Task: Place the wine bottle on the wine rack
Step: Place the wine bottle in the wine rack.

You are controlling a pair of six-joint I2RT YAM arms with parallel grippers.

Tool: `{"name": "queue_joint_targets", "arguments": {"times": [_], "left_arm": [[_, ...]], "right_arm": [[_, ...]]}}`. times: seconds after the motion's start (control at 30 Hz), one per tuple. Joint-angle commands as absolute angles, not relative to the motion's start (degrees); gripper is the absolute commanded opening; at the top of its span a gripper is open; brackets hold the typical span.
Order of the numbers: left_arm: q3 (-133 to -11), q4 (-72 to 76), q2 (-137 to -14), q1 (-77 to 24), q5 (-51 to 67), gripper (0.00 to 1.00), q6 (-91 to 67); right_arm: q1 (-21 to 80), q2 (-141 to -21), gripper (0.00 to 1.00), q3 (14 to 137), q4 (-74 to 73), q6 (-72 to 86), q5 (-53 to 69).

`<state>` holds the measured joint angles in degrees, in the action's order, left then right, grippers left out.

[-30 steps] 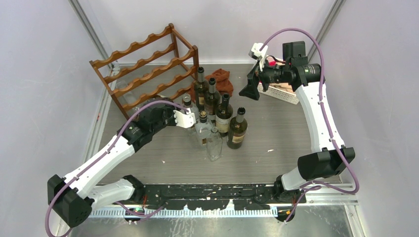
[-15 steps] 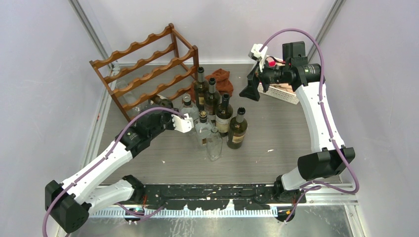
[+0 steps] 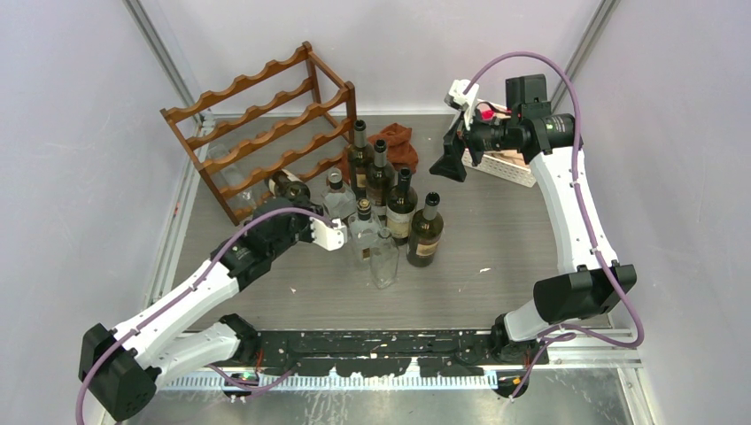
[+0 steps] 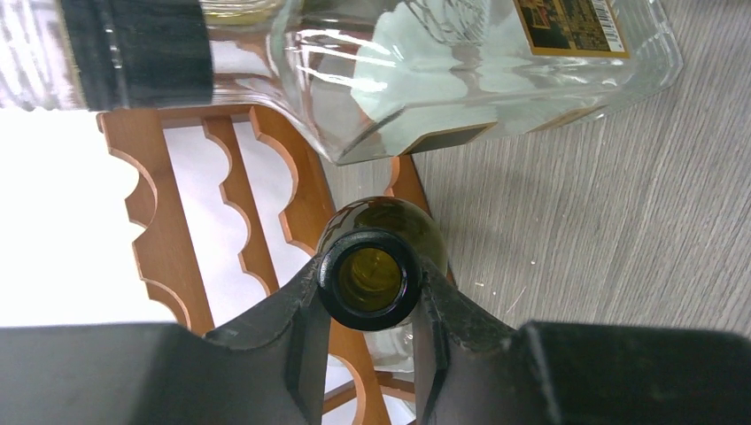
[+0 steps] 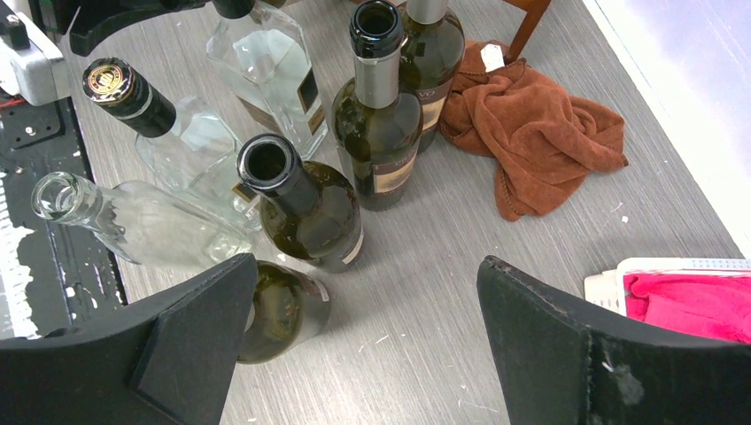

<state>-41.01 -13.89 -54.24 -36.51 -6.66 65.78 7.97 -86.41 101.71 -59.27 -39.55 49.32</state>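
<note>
Next, I let go of the dark green wine bottle with my left gripper on the wine rack's lowest front rail [image 3: 282, 182] [image 4: 394, 237], next to the clear bottle lying there.
The dark reddish-brown wine rack [image 3: 266, 115] stands at the back left and fills the background of the left wrist view [image 4: 168, 239]. A dark green wine bottle [image 3: 286, 186] lies tilted at the rack's lowest front rail, base toward the rack. My left gripper [image 3: 303, 207] is shut on its neck. In the left wrist view, both fingers of the left gripper [image 4: 370, 266] press the neck just behind the open mouth of the bottle [image 4: 383, 220]. My right gripper [image 3: 450, 159] hangs open and empty, high over the back right, and its own view [image 5: 367, 266] looks down on the bottles.
Several dark bottles [image 3: 400, 204] and clear bottles [image 3: 383, 257] stand or lean in a cluster at mid-table, right beside my left gripper. One clear bottle [image 4: 425, 80] is close above the held one. A brown cloth [image 3: 398, 146] and a white basket [image 3: 509, 166] sit behind.
My left gripper has drawn back toward the near edge with the bottle's neck in it. The bottle's body now shows at the rack's lowest rail. The right arm has not moved.
</note>
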Motion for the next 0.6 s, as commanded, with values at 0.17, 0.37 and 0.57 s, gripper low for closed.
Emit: {"name": "queue_joint_targets", "arguments": {"times": [0.17,0.37,0.57], "left_arm": [[-37.34,-1.94,-51.59,-36.75,-11.13,0.00,69.23],[-35.22,0.40,-51.71,-36.74,-10.99,0.00,68.26],[-32.43,5.80,-53.22,-36.32,-11.54,0.00,67.56]], "right_arm": [[8.57,-86.80,1.00,104.83,-60.01,-41.13,49.42],[8.91,-87.24,1.00,105.03,-60.45,-41.38,49.31],[9.07,-87.26,1.00,105.04,-60.72,-41.47,48.92]]}}
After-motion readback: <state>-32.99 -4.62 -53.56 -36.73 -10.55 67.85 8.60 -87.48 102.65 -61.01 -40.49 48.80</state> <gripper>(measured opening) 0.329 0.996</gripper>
